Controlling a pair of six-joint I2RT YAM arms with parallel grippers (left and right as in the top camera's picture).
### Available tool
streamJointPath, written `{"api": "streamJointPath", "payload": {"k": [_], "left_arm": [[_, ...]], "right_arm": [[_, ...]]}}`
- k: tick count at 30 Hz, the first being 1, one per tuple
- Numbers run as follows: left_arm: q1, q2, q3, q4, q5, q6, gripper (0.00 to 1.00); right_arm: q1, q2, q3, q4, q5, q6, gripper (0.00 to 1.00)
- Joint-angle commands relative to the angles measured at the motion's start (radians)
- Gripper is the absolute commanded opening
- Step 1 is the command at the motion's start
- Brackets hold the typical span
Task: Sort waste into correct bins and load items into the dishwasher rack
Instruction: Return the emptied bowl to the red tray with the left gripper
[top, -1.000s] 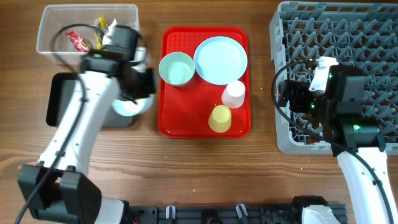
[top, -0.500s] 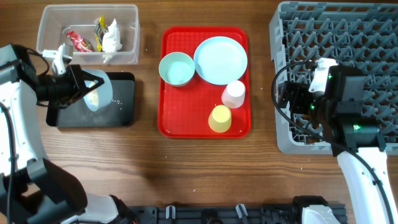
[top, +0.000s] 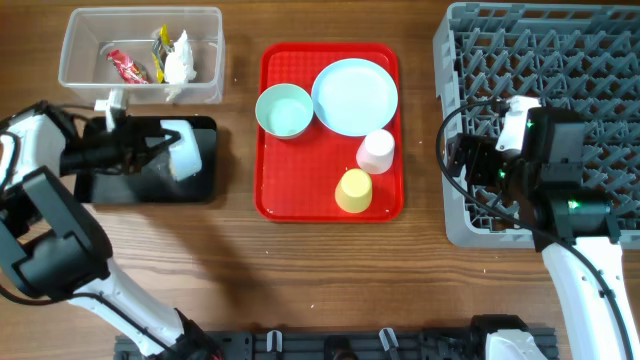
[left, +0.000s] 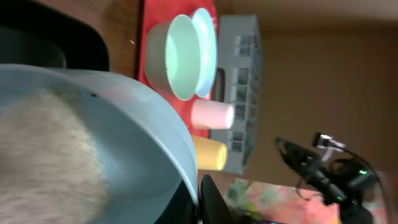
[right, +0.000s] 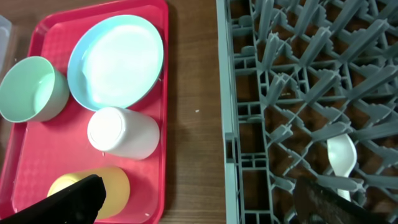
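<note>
I need to let go of the pale blue-green bowl with my left gripper on the bare red tray (top: 303, 169) beside the yellow cup.
My left gripper (top: 163, 146) is shut on the rim of a pale blue-green bowl (top: 187, 152), holding it tipped on its side over the black tray (top: 130, 187). In the left wrist view the bowl (left: 130, 130) holds white rice grains (left: 43, 155) and my fingers (left: 200, 193) pinch its rim. On the red tray (top: 275, 200) stand the second bowl (top: 284, 110), the blue plate (top: 355, 94), a white cup (top: 377, 151) and a yellow cup (top: 353, 190). My right gripper (top: 468, 157) is open and empty over the left edge of the grey rack (top: 600, 60). A white spoon (right: 341, 157) lies in the rack.
The clear tub (top: 80, 70) at the back left holds red, yellow and silvery wrappers (top: 160, 55). The right wrist view shows the red tray (right: 25, 168) left of the rack (right: 280, 93), with a strip of bare wood (right: 193, 124) between them.
My left arm has swung out to the left and turned the bowl from the black tray's right edge onto its side over the tray. The right arm has not moved.
</note>
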Motion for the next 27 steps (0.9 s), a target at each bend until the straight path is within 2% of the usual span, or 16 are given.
{"api": "streamJointPath", "payload": {"k": [1,4,6,17,27], "left_arm": [[0.055,0.006,0.014,-0.126,0.118,0.202,0.04],[0.094,0.006,0.014,-0.253,0.134,0.331,0.04],[0.109,0.006,0.014,-0.294,0.142,0.37,0.04],[0.123,0.006,0.015,-0.343,0.362,0.369,0.04],[0.123,0.003,0.015,-0.367,0.399,0.301,0.04]], "right_arm": [[0.006,-0.002,0.021,0.0,0.018,0.0,1.0],[0.006,0.003,0.021,-0.001,0.017,0.001,1.0],[0.006,0.01,0.021,-0.002,0.017,0.001,1.0],[0.006,0.014,0.021,-0.006,0.017,0.001,1.0],[0.006,0.014,0.021,-0.006,0.017,0.001,1.0]]}}
